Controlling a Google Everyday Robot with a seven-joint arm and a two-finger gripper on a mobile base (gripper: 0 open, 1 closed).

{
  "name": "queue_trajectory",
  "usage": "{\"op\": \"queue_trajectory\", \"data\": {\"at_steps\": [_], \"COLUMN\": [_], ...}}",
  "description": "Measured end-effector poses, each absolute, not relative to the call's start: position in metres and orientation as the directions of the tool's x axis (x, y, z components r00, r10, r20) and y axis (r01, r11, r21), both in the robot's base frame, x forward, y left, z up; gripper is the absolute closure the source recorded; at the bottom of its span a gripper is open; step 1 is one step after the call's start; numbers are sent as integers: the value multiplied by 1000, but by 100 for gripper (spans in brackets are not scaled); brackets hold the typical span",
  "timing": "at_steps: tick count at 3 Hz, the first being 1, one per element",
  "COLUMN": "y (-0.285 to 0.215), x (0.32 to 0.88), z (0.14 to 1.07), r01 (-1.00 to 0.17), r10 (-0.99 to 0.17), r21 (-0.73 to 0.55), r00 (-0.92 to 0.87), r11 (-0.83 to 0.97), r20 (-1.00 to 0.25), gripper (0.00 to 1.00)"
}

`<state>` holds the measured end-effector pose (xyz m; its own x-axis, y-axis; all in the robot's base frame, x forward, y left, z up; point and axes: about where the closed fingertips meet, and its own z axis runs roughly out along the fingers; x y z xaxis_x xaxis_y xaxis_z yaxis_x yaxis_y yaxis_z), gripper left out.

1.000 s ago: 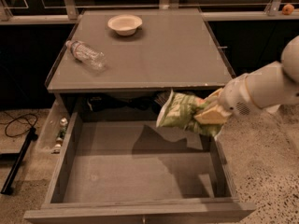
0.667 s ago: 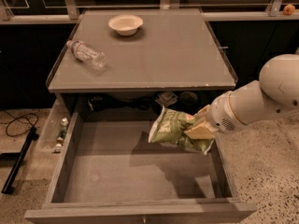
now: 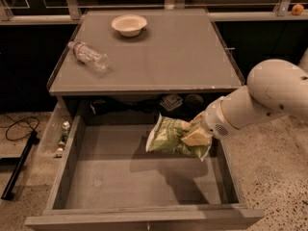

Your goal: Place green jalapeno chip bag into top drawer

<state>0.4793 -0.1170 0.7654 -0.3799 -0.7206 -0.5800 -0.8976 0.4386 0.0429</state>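
Next, the gripper releases the green jalapeno chip bag on the drawer's grey bottom, just arm-side of its middle (image 3: 162, 158).
The green jalapeno chip bag (image 3: 172, 137) is held in the air over the right part of the open top drawer (image 3: 110, 182), lying roughly level with its white end to the left. My gripper (image 3: 195, 137) is shut on the bag's right end, coming in from the right on the white arm (image 3: 262, 97). The bag casts a shadow on the drawer's flat grey bottom below it. The drawer is pulled fully out and holds nothing else that shows.
On the cabinet top (image 3: 178, 57) lie a clear plastic water bottle (image 3: 88, 56) at the left and a white bowl (image 3: 129, 24) at the back. Small items sit in a side bin (image 3: 61, 136) left of the drawer. A cable (image 3: 17, 129) lies on the floor.
My gripper has moved left and down with the bag, from the drawer's right back corner to over its right middle. The bag has tipped to lie flatter.
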Motion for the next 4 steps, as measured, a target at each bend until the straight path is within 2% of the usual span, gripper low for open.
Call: {"op": "queue_trajectory", "data": {"at_steps": [2,4], "y": [-91,-87], "x": [496,507], "z": [671,626], "r01": [-887,-862], "r10": [-723,-680], "r21": [92,34], "r00": [-426,-422], "r11": [453,505], "r20": [-543,-599], "gripper": [100,100]}}
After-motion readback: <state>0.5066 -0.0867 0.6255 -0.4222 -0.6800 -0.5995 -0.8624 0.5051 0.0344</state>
